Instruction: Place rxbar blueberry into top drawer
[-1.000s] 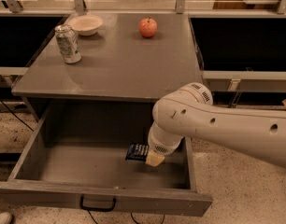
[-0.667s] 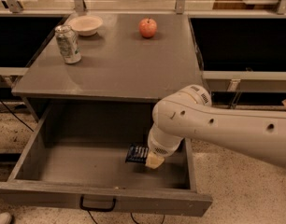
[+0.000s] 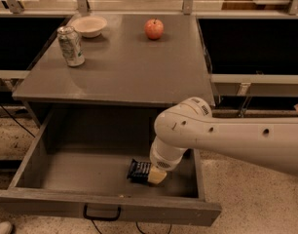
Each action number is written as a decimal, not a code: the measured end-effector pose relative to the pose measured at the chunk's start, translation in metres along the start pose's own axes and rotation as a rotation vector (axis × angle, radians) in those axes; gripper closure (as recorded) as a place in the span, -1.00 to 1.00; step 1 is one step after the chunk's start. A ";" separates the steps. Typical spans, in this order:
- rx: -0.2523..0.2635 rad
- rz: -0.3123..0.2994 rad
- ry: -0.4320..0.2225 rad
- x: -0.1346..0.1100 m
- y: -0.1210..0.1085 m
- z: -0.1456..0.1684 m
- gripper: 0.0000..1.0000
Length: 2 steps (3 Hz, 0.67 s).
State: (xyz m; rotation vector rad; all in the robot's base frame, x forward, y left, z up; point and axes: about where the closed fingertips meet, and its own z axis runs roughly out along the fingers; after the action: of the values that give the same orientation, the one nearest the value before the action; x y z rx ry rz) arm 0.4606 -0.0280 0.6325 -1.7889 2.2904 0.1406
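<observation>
The robot's gripper needs to release the rxbar blueberry on the drawer's bottom close behind the front panel (image 3: 135, 177) with the black handle.
The top drawer (image 3: 46, 201) of the grey cabinet stands pulled wide open, its black handle (image 3: 101, 212) at the front middle. The rxbar blueberry (image 3: 138, 170), a dark navy bar with pale lettering, is low inside the drawer at the right, close to or on the drawer floor. My gripper (image 3: 156, 175) reaches down into the drawer from the right and is shut on the bar's right end. My white arm (image 3: 227, 140) hides the rest of the gripper and the drawer's right rear corner.
On the cabinet top (image 3: 124, 67) stand a silver-green drink can (image 3: 71, 45) at the left, a white bowl (image 3: 89, 25) behind it and a red apple (image 3: 154, 29) at the back middle. Dark shelves flank the cabinet. A speckled floor lies below.
My gripper has moved down and slightly toward the drawer's front, with the bar going with it. The drawer, can, bowl and apple have not moved.
</observation>
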 end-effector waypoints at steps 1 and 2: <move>-0.008 -0.001 0.000 0.000 0.002 0.003 1.00; -0.026 -0.001 -0.008 -0.002 0.007 0.011 1.00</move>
State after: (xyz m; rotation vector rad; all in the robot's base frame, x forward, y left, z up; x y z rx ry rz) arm 0.4557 -0.0220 0.6223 -1.7991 2.2922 0.1783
